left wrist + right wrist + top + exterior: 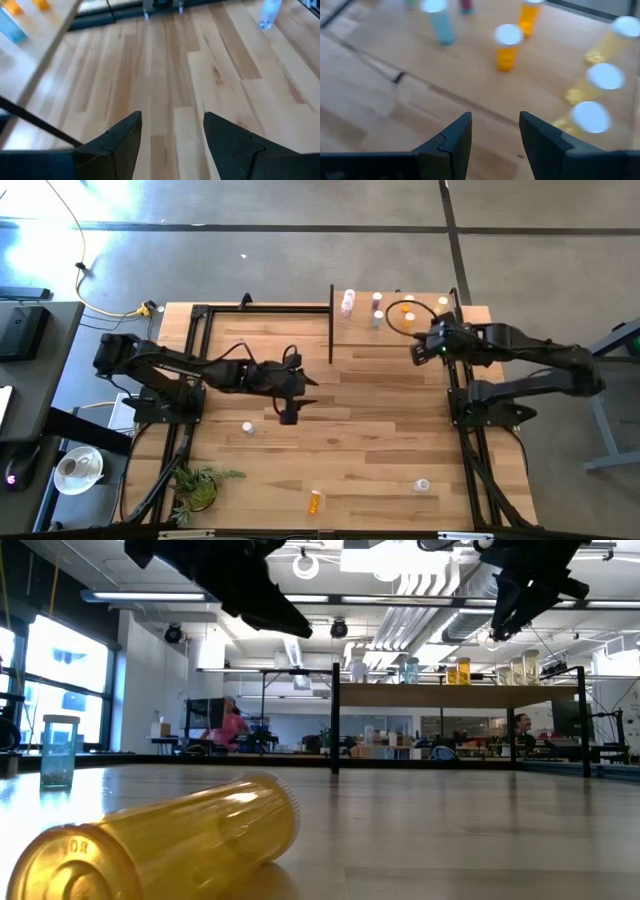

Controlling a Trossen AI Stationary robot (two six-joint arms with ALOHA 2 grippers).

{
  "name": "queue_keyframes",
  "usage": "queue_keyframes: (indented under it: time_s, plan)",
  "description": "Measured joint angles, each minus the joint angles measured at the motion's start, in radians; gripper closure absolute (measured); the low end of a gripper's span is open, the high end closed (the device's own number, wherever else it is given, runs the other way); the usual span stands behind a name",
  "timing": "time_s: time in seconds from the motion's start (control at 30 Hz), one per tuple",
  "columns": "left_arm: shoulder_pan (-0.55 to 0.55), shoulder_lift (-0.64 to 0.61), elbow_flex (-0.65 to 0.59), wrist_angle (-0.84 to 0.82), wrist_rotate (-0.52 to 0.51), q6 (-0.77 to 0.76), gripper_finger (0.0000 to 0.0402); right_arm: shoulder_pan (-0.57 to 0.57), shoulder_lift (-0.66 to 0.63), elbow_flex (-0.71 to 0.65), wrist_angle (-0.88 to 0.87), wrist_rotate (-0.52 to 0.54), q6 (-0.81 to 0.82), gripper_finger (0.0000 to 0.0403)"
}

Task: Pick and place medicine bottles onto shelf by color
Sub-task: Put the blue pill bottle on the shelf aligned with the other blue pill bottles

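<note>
Next, my left gripper goes to the upright teal bottle near the green plant and closes on the bottle's body [249, 431] below its white cap.
The light-wood shelf [395, 330] with black posts stands at the table's far right. On it stand pink [347, 302], grey-teal [377, 316], orange [408, 307] and yellow [441, 303] bottles. My right gripper [418, 352] hovers open and empty over the shelf's near edge; its wrist view shows an orange bottle [507, 47], a teal one [440, 22] and yellow ones [600, 85] ahead. My left gripper [289, 416] hangs open and empty above the table's middle [172, 145]. Loose bottles: a teal one upright [247, 427], an orange one on its side [315, 502], a clear one [422, 485].
A green plant [195, 485] sits at the near left corner. The black frame rails [195, 340] run along the table's left and right sides. In the low view the lying orange bottle [170, 840] fills the foreground and the teal bottle [58, 750] stands left.
</note>
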Motion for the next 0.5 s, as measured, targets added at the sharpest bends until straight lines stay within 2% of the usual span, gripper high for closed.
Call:
queue_keyframes:
  time_s: [0.3, 0.5]
  plan:
    - [-0.058, -0.008, 0.0, -0.233, -0.002, -0.183, 0.0199, 0.213, 0.05, 0.0, 0.117, 0.028, 0.048, 0.0248]
    - [-0.135, -0.008, 0.0, -0.387, -0.079, -0.316, 0.0199, 0.299, 0.129, -0.001, 0.163, 0.061, 0.048, 0.0248]
